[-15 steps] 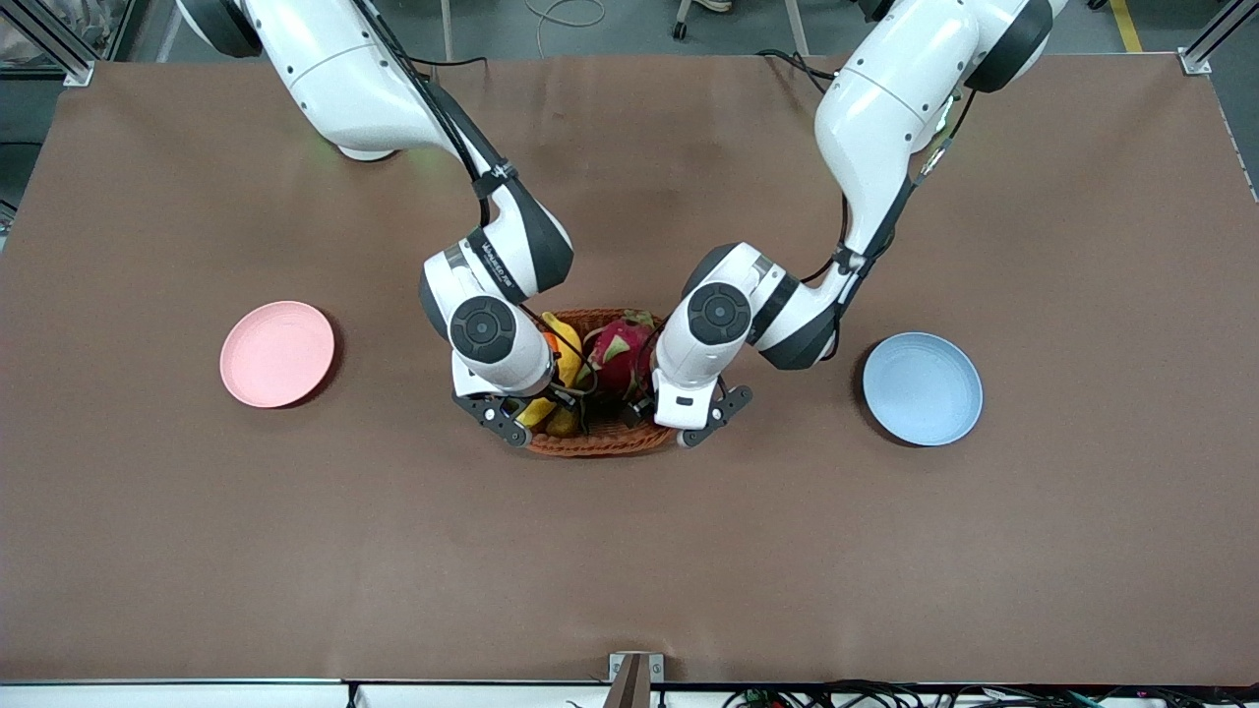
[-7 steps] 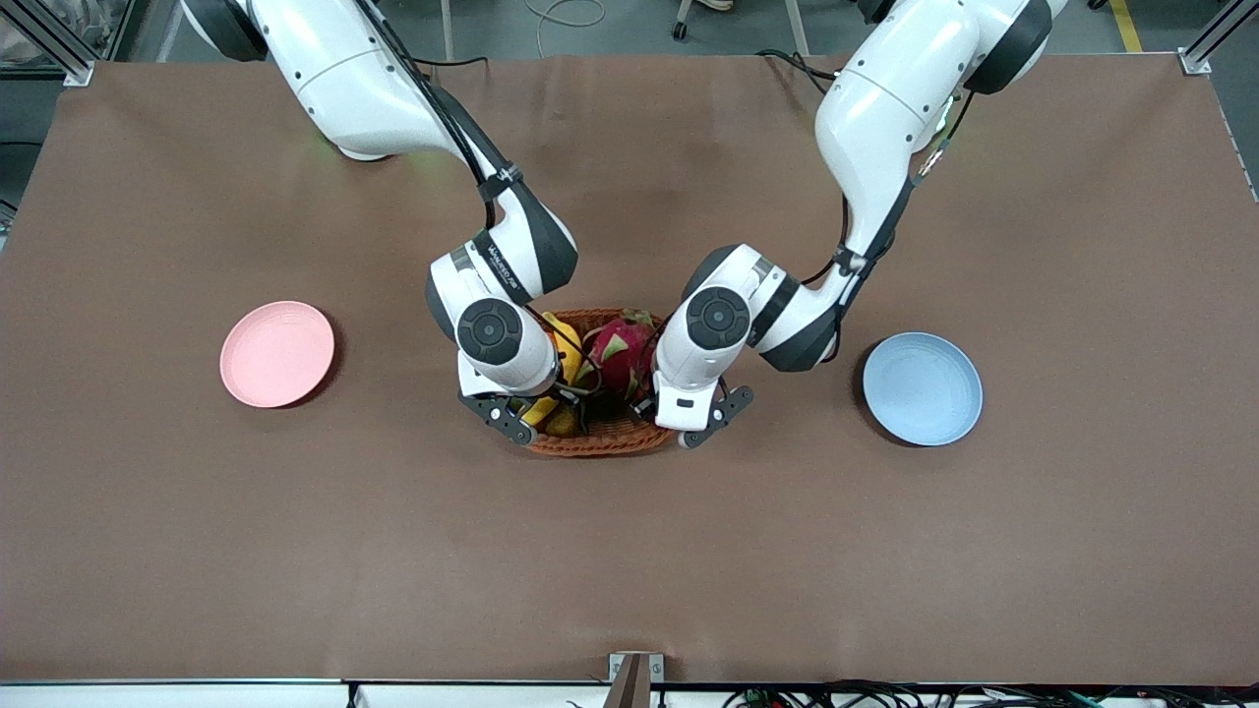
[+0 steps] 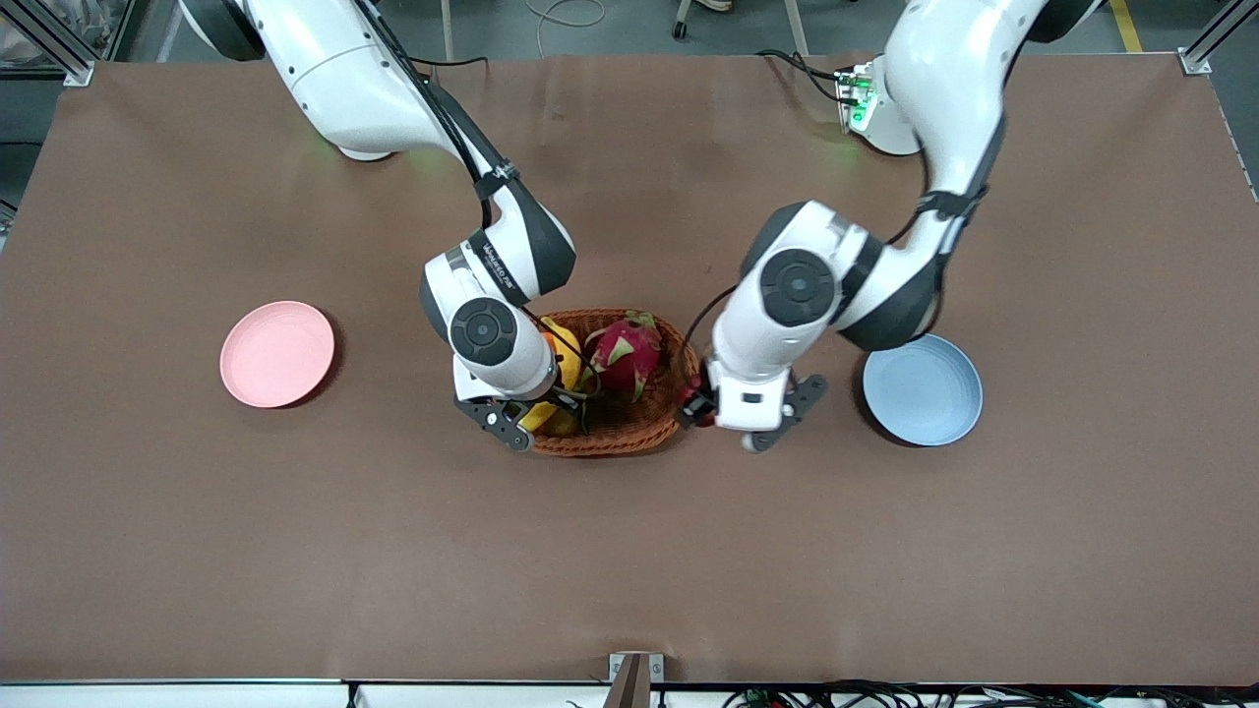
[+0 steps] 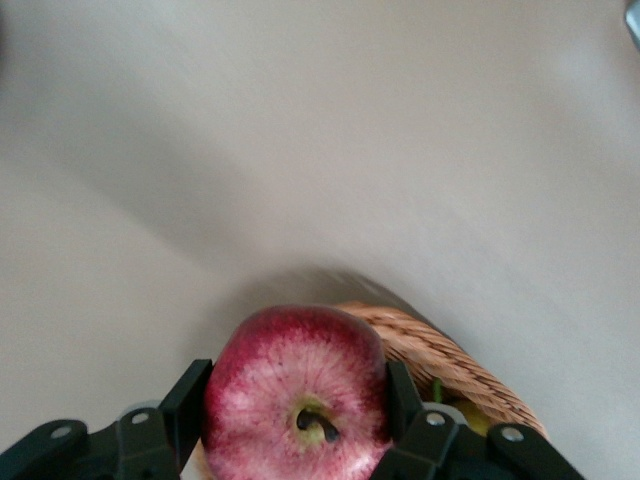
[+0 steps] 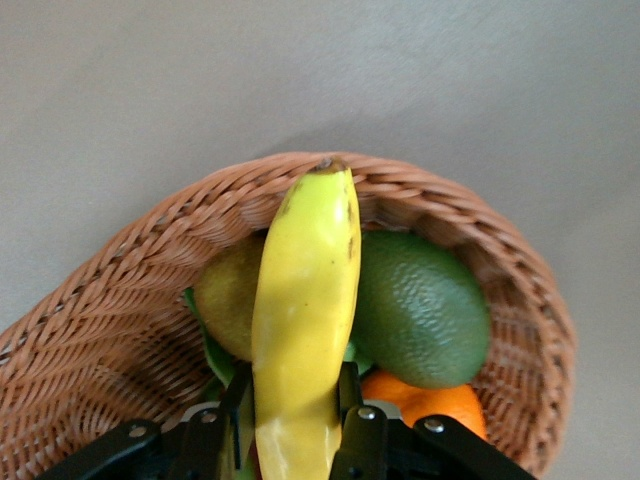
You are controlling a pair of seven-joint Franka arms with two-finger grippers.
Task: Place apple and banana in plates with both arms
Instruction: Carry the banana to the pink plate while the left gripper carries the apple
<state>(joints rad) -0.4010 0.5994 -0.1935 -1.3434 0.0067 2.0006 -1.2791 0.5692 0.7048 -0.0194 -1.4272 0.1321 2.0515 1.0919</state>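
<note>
Next, my right gripper lays the yellow banana down across the middle of the pink plate (image 3: 281, 353).
My left gripper (image 3: 715, 407) is shut on the dark red apple (image 4: 295, 395) and holds it above the table, just off the basket's rim toward the blue plate (image 3: 925, 389). A bit of the apple (image 3: 699, 402) shows in the front view. My right gripper (image 3: 534, 414) is over the basket, shut on the yellow banana (image 5: 303, 290). The banana's free end reaches the basket's rim. The banana (image 3: 569, 360) is partly hidden by the arm in the front view. The pink plate (image 3: 277, 353) lies toward the right arm's end, with nothing on it.
The oval wicker basket (image 3: 629, 434) stands mid-table and holds a pink dragon fruit (image 3: 625, 352). In the right wrist view the basket (image 5: 120, 290) also holds a green avocado (image 5: 420, 305), an orange (image 5: 430, 400) and a yellow-green fruit (image 5: 228, 295). The basket's rim (image 4: 440, 355) shows beside the apple.
The left gripper has come up out of the basket with the apple and moved toward the blue plate. The right gripper stays at the basket, gripping the banana.
</note>
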